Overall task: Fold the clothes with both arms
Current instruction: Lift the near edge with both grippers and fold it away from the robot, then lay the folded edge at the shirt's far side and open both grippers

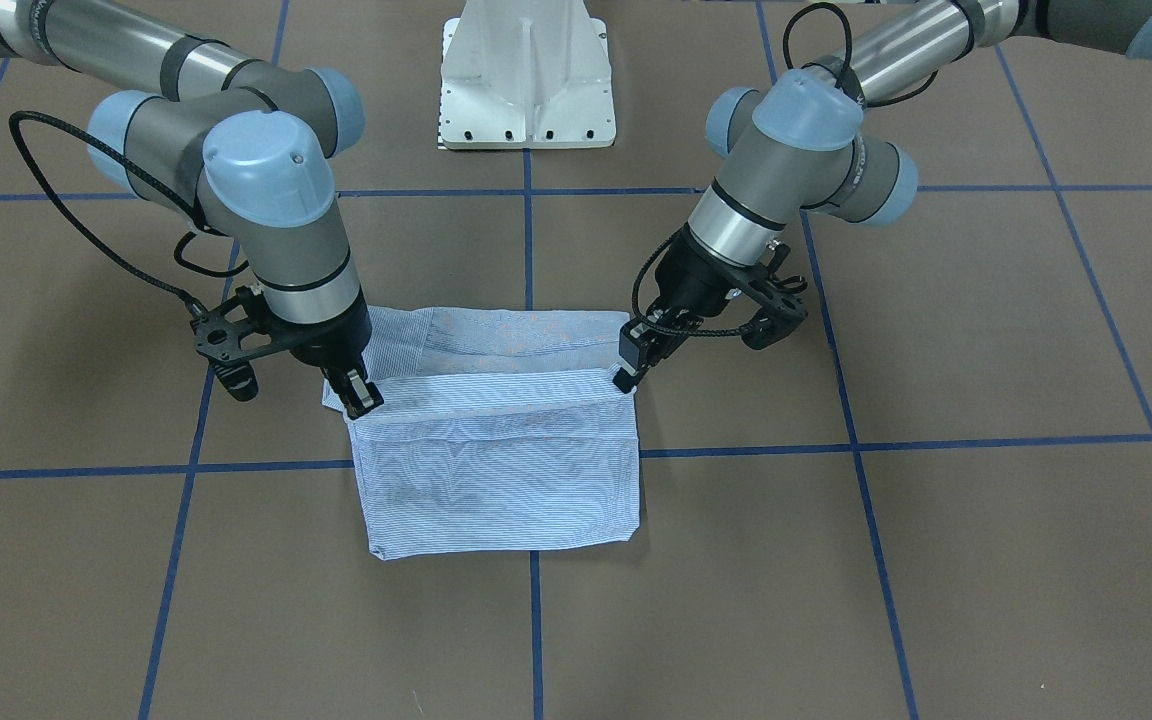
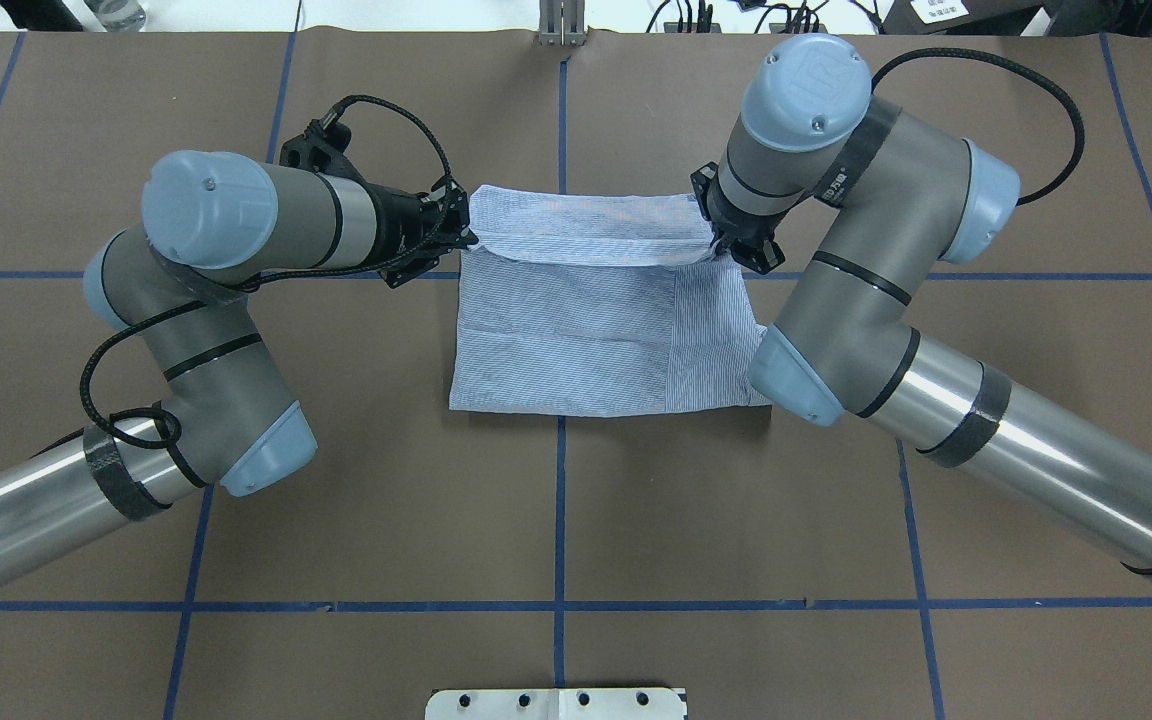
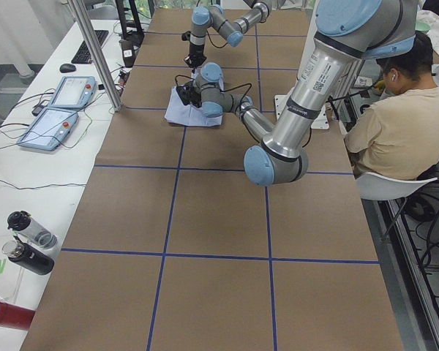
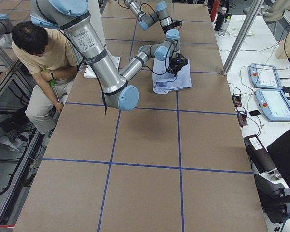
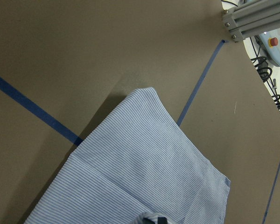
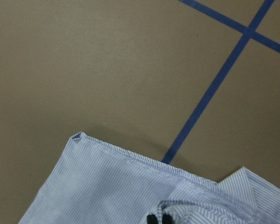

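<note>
The robot's left gripper needs to release the shirt's lifted edge, now curled over the folded rest, over the shirt's outer corner (image 1: 628,535) (image 5: 147,94), away from the white pedestal base.
The light blue striped shirt (image 1: 496,470) lies folded into a rectangle at the table's middle (image 2: 576,330). Its edge far from the robot is lifted and curled over the rest. My left gripper (image 1: 626,375) is shut on one corner of that lifted edge; it also shows in the overhead view (image 2: 463,240). My right gripper (image 1: 363,397) is shut on the other corner (image 2: 726,245). The left wrist view shows striped cloth (image 5: 144,163) spreading from the fingertips (image 5: 161,219). The right wrist view shows cloth (image 6: 107,186) bunched at the fingertips (image 6: 151,218). Collar, buttons and pocket are hidden.
The brown table has blue tape grid lines (image 2: 561,500). The white pedestal base (image 1: 526,75) stands at the robot's side. A seated operator (image 3: 395,124) is beside the table. Teach pendants (image 3: 58,110) and bottles (image 3: 25,241) lie on the side desk.
</note>
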